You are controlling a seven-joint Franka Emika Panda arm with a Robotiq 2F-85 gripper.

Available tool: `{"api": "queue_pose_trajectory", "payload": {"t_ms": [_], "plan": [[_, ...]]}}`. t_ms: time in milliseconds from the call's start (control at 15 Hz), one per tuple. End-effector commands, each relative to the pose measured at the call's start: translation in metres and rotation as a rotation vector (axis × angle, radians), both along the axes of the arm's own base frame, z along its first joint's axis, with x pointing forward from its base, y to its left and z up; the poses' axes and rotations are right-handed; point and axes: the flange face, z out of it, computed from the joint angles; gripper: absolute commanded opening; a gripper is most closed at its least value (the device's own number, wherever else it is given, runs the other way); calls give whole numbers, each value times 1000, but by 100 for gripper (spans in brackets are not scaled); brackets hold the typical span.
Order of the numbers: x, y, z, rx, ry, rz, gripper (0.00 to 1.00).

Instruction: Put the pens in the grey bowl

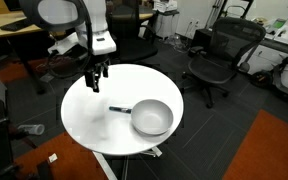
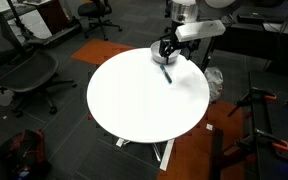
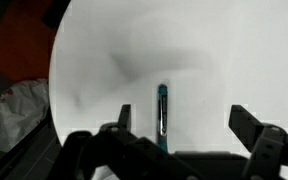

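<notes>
The middle of the dark pen (image 1: 120, 109) (image 3: 163, 119) beside the grey bowl is the next spot my gripper should move to, and it should close there.
A short dark pen (image 1: 120, 108) lies on the round white table (image 1: 94, 125), just beside the grey bowl (image 1: 152, 118). My gripper (image 1: 96, 80) hangs open over the table's far part, near the bowl. In an exterior view the gripper (image 2: 165, 52) is just above a dark pen (image 2: 166, 72) near the table's (image 2: 134, 100) far edge; the bowl shows there too. In the wrist view a dark teal pen (image 3: 163, 115) lies lengthwise between my open fingers (image 3: 184, 125), nearer one finger. These are the same pen.
Black office chairs (image 1: 219, 55) (image 2: 24, 70) stand around the table. A white plastic bag (image 3: 14, 110) lies on the floor past the table's edge; it also shows in an exterior view (image 2: 212, 80). Desks line the back.
</notes>
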Motion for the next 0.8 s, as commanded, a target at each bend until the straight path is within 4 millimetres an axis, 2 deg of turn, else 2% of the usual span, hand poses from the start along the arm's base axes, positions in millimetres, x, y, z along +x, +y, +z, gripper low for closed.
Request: {"api": "queue_pose_trajectory", "payload": {"t_ms": [0,267,733], "plan": [[16,1,-19,-39,-9,-14,100],[26,-10,-42,-77,-9,-2,100],[44,-35,-67,-81,10,-22,100]]}}
